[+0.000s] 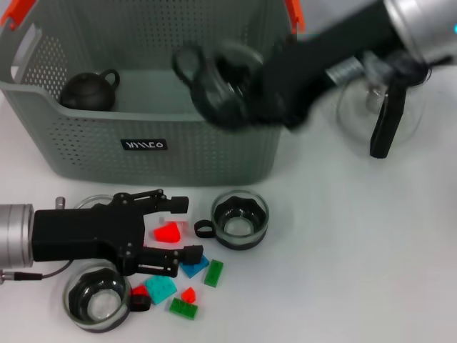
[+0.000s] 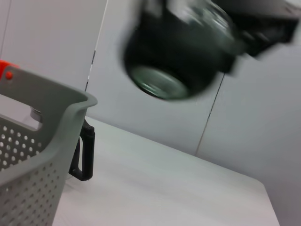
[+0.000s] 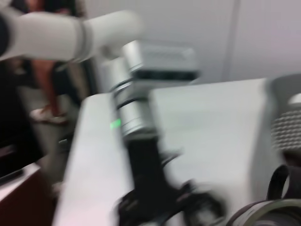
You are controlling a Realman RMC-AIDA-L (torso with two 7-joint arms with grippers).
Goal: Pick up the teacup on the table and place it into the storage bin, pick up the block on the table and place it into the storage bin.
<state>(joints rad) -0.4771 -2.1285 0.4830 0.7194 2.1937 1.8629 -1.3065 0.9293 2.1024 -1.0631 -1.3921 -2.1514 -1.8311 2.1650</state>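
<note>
My right gripper is going to set the glass teacup, now still held in front of the bin, down on the storage bin's bottom behind its front side (image 1: 213, 106), towards the carafe.
The grey-green storage bin (image 1: 93, 146) stands at the back. In the air in front of it, my right gripper (image 1: 250, 89) is shut on a glass teacup (image 1: 214, 75) with a black band. The left wrist view shows that teacup (image 2: 178, 52) in the air to the right of the bin's corner (image 2: 61, 122). A second teacup (image 1: 240, 218) stands on the table in front of the bin, and a third (image 1: 96, 296) sits near the front edge. My left gripper (image 1: 184, 229) is open low over the table, with nothing between its fingers and a red block (image 1: 169, 232) lying below them.
A black teapot (image 1: 89, 91) lies inside the bin at its left end. A glass carafe (image 1: 382, 107) with a black handle stands right of the bin, under my right arm. Blue, teal, green and red blocks (image 1: 194, 268) lie scattered by the left gripper.
</note>
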